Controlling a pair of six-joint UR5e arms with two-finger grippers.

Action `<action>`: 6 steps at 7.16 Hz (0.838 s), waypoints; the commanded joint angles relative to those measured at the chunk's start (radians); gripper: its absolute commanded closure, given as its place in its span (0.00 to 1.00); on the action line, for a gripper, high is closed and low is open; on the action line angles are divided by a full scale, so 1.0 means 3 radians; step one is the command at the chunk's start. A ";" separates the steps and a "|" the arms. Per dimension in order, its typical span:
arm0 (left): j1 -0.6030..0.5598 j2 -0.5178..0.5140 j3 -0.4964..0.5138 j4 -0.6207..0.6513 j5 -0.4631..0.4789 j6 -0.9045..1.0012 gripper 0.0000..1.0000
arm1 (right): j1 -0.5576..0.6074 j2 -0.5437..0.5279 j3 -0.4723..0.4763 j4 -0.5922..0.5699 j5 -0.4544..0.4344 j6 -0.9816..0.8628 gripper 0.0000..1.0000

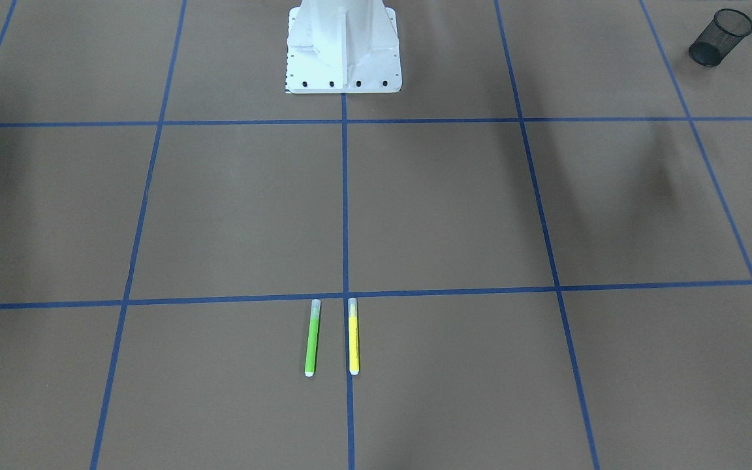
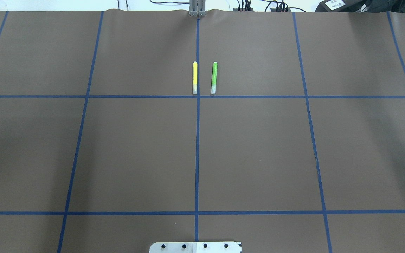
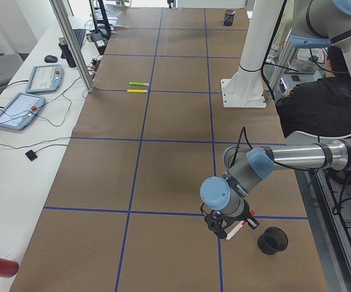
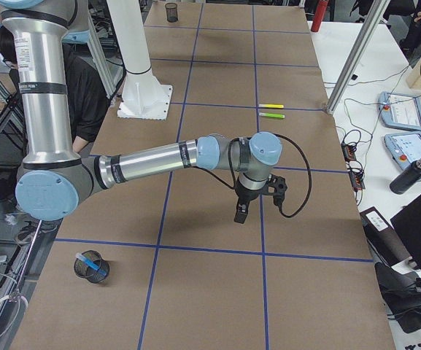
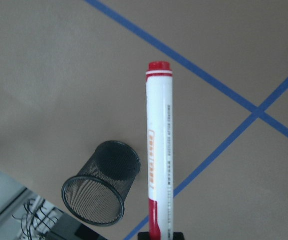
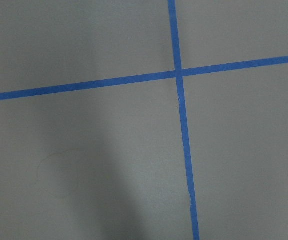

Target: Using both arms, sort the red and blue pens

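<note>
The red pen, now hanging well above the table, will be let go by my left gripper, and it will be inside the empty black mesh cup (image 1: 715, 40) (image 5: 104, 180) when I release it.
The red pen (image 5: 158, 150), white-barrelled with a red cap and red end, is clamped in my left gripper (image 3: 230, 230), which is shut on it. It hangs well above the table beside an empty black mesh cup (image 5: 104, 182), left of the pen in the left wrist view. The blue pen (image 4: 97, 264) leans inside a second mesh cup (image 4: 90, 268) at the near end of the exterior right view. My right gripper (image 4: 243, 211) points down over the table, far from that cup. Whether it is open or shut I cannot tell.
A green marker (image 2: 214, 78) and a yellow marker (image 2: 195, 78) lie side by side at the far middle of the table. The white robot base (image 1: 343, 49) stands at mid-table. A seated person (image 3: 309, 103) is behind the robot. Tablets (image 3: 18, 111) sit on the side bench.
</note>
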 commanded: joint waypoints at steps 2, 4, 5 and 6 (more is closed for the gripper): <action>-0.0060 0.0040 0.0256 0.0809 -0.0068 0.0924 1.00 | -0.0073 -0.0004 0.0032 0.0000 0.0098 0.0043 0.01; -0.0137 0.0040 0.0266 0.1234 -0.0053 0.1278 1.00 | -0.0078 -0.0004 0.0027 0.0000 0.0119 0.0043 0.01; -0.0142 0.0040 0.0398 0.1236 -0.0058 0.1340 1.00 | -0.0078 -0.0004 0.0037 0.0005 0.0119 0.0043 0.01; -0.0147 0.0035 0.0511 0.1231 -0.0063 0.1341 1.00 | -0.0078 -0.0004 0.0037 0.0005 0.0159 0.0043 0.01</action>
